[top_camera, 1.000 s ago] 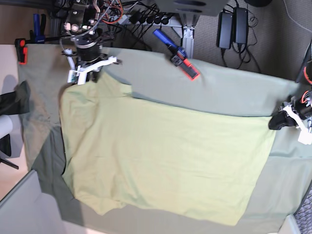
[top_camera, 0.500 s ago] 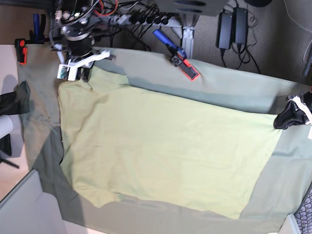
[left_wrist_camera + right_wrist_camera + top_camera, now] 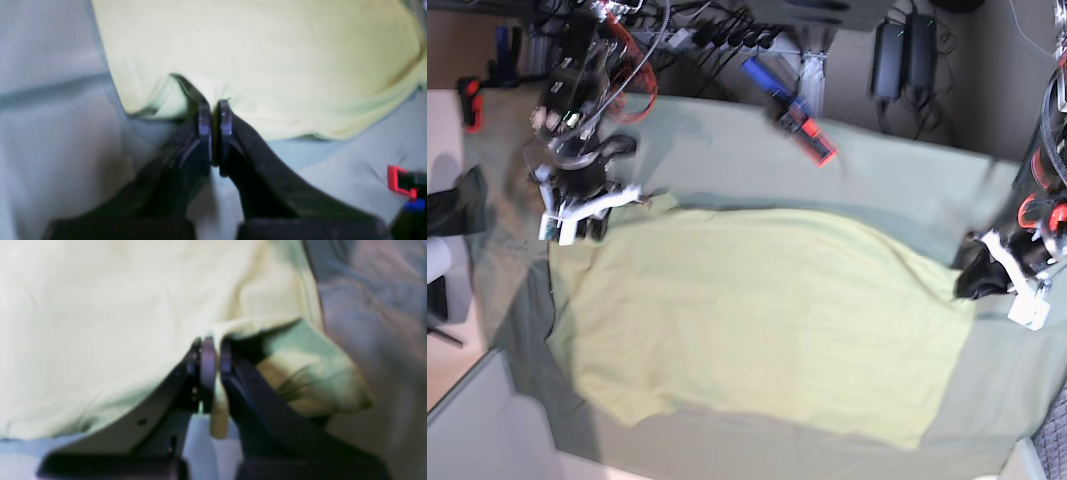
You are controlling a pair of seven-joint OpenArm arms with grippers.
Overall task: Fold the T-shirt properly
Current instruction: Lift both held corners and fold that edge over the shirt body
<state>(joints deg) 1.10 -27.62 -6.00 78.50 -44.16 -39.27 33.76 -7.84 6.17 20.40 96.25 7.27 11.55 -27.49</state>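
Observation:
The T-shirt's near edge is bowed and its corner is loose beside the fingers, so my left gripper should open and grip nearer that corner (image 3: 134, 107) before it pulls the T-shirt's edge straight.
The pale yellow-green T-shirt (image 3: 757, 320) lies spread on the grey-green table cloth (image 3: 887, 180). In the base view my right gripper (image 3: 592, 222) is at the shirt's upper left corner, and my left gripper (image 3: 972, 280) is at its upper right corner. Seen from the left wrist, the left gripper (image 3: 215, 106) is shut on a pinched fold of the T-shirt's (image 3: 250, 50) edge. From the right wrist, the right gripper (image 3: 213, 355) is shut on a bunched bit of the T-shirt (image 3: 100, 323), with cloth hanging between its fingers. The shirt's near edge arches between the two grips.
A red and blue clamp (image 3: 799, 125) holds the table cloth at the far edge, and another red clamp (image 3: 469, 102) sits at the far left of the base view. Cables and power adapters (image 3: 902, 55) lie beyond the table. A red clamp (image 3: 398, 181) also shows at the left wrist view's right edge.
Both grippers have moved toward the near side with the shirt's far corners, the left one also inward. The shirt's near edge now bows upward in the base view and sits nearer the middle.

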